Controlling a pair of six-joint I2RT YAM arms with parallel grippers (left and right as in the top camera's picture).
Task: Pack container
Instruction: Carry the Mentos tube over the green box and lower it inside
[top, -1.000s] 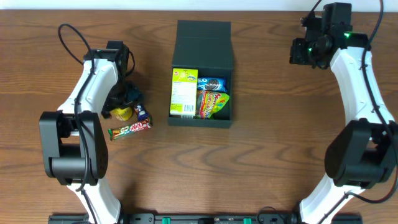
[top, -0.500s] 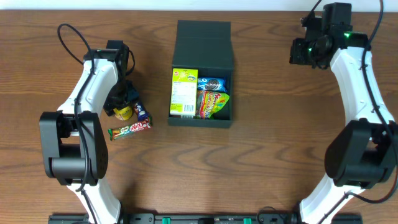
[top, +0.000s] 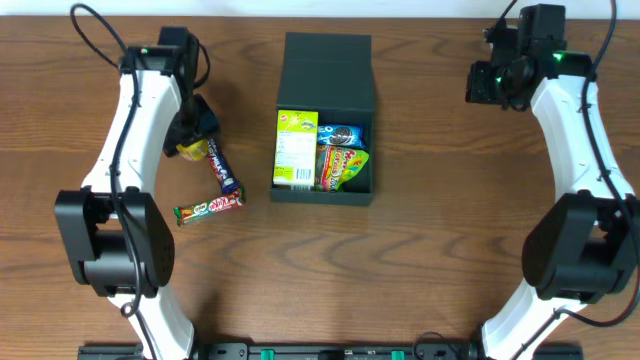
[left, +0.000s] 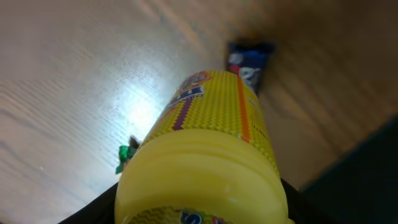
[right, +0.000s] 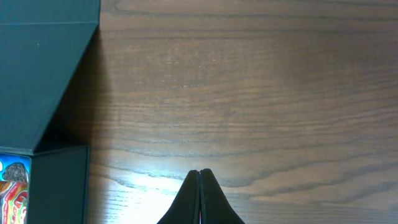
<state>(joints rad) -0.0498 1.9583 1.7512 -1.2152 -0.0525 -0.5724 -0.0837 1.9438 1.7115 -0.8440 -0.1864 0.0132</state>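
The robot's left gripper will release the yellow tube on top of the colourful candy bag (top: 351, 170) inside the dark teal container.
The dark teal container (top: 325, 75) stands open at the table's middle, its flap lid laid back. Inside lie a yellow-green packet (top: 296, 148), a blue cookie packet (top: 340, 133) and a colourful candy bag (top: 342, 165). My left gripper (top: 193, 140) is shut on a yellow tube (top: 192, 150), held above the table left of the container; the tube fills the left wrist view (left: 205, 162). A blue bar (top: 223, 168) and a green-red bar (top: 209, 207) lie below it. My right gripper (right: 200, 171) is shut and empty, right of the container's lid (right: 37, 74).
The wooden table (top: 450, 230) carries nothing else. The container's corner shows at the left edge of the right wrist view. The blue bar (left: 249, 62) also shows beyond the tube in the left wrist view.
My left arm has lifted and moved toward the back with the yellow tube. The blue bar now lies uncovered on the table. The right arm has not moved.
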